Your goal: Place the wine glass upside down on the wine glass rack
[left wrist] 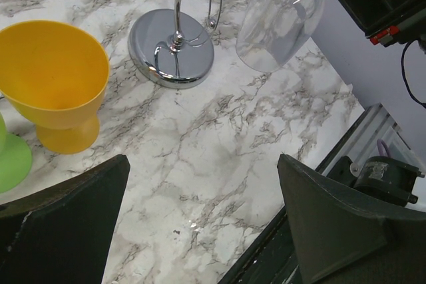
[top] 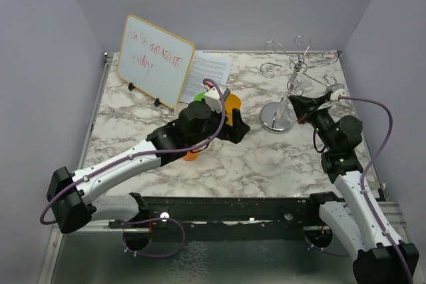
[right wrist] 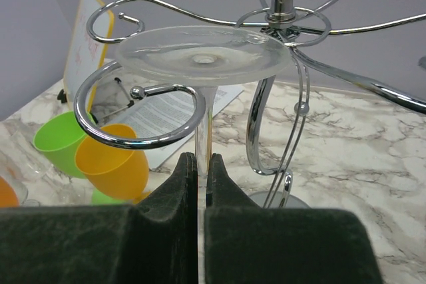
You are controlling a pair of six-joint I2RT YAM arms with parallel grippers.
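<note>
Next, my left gripper needs to go to the yellow cup between the green cup and the rack's base and close on the cup's rack-side rim (top: 240, 102) (left wrist: 108, 74).
My right gripper (right wrist: 202, 161) is shut on the stem of the clear wine glass (right wrist: 203, 58), which is held upside down with its round foot on top. The foot sits just above a curled arm of the chrome wine glass rack (right wrist: 140, 114). The stem stands at that loop's right edge; whether it is inside the loop I cannot tell. In the left wrist view the glass bowl (left wrist: 279, 21) hangs above the table beside the rack's disc base (left wrist: 170, 48). My left gripper (left wrist: 203, 164) is open over bare marble, holding nothing. From above, the rack (top: 293, 64) stands at the back right.
An orange cup (left wrist: 56, 78) and a green cup (left wrist: 10, 157) stand left of the rack's base. A whiteboard (top: 154, 60) leans at the back left with a printed sheet (top: 210, 71) beside it. Grey walls close in three sides.
</note>
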